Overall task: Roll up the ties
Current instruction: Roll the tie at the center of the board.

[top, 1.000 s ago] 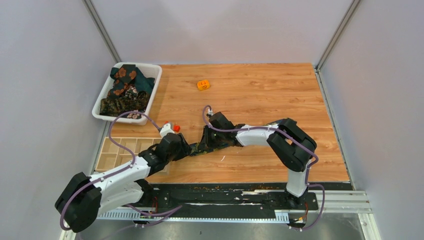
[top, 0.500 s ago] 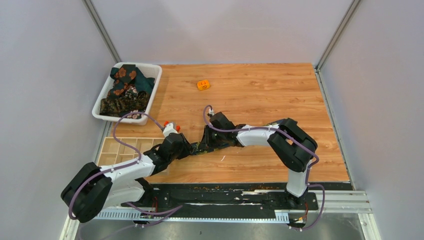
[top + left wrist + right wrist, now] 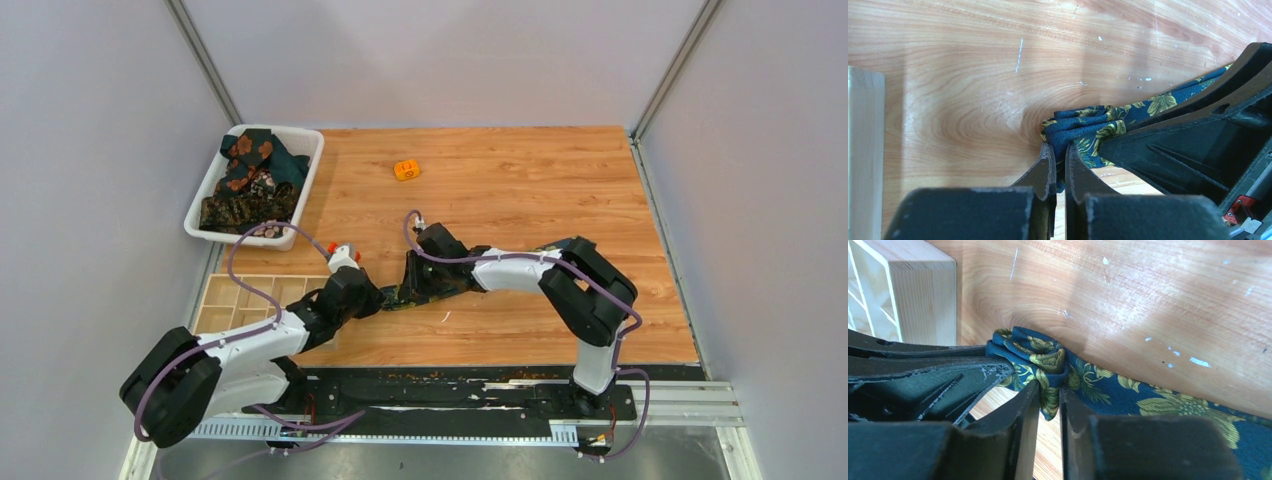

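My right gripper should let go and press its closed fingertips down on the flat tie (image 3: 1090, 385) beside the bunched roll and hold it while my left gripper works, since both my grippers are pinching that roll.
A navy tie (image 3: 400, 298) with yellow-green flowers lies on the wooden table between the two arms, its end bunched into a small roll (image 3: 1040, 352). My left gripper (image 3: 1058, 147) is shut on the fold of that end (image 3: 1083, 125), coming from the left. My right gripper (image 3: 1049, 385) meets it from the right, its narrow jaws pinching the same bunched fabric. The rest of the tie trails right under the right arm (image 3: 1168, 400). More cloths, some (image 3: 250, 180) dark green with orange blooms, are piled in a white bin.
The white bin (image 3: 303, 140) stands at the back left. A wooden compartment tray (image 3: 240, 300) sits close to the left of the grippers, its corner (image 3: 923, 295) a short way from the roll. A small orange piece (image 3: 406, 170) lies farther back.
My left gripper's jaws have closed onto the tie's end. The right jaws have loosened slightly. Both arms have barely shifted.
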